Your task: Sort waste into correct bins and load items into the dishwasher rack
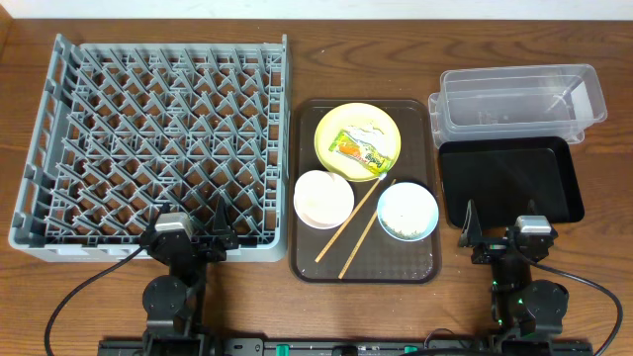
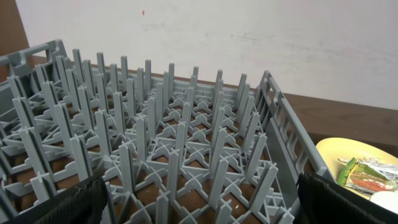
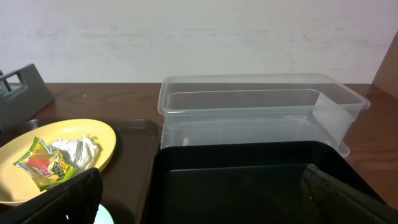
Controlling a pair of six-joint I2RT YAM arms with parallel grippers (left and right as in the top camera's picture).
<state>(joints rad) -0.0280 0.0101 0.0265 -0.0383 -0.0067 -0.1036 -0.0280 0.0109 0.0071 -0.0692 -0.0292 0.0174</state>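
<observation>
My right gripper is to go to the yellow-green plate next. It should close there on the white tissue's bunched part (image 1: 372, 134) (image 3: 78, 152) next to the printed wrapper.
The grey dishwasher rack (image 1: 158, 138) stands at the left and holds nothing; it fills the left wrist view (image 2: 155, 143). On the dark brown serving tray (image 1: 307, 259) sit the yellow-green plate (image 1: 341, 124) with the printed wrapper (image 1: 362, 150) and white tissue (image 1: 370, 130), a white bowl (image 1: 323, 198), a light blue bowl (image 1: 406, 211) with crumbs, and two chopsticks (image 1: 354, 225). The clear tub (image 1: 522, 99) and black tray (image 1: 509, 181) are at the right. My left gripper (image 2: 202, 208) is open over the rack's near edge. My right gripper (image 3: 202, 199) is open over the black tray (image 3: 249, 180). No small cup is in view.
The plate with wrapper and tissue shows at the left of the right wrist view (image 3: 56, 152), and the clear tub (image 3: 255, 109) behind the black tray. Both arm bases stand at the table's front edge. A pale wall lies beyond the far edge.
</observation>
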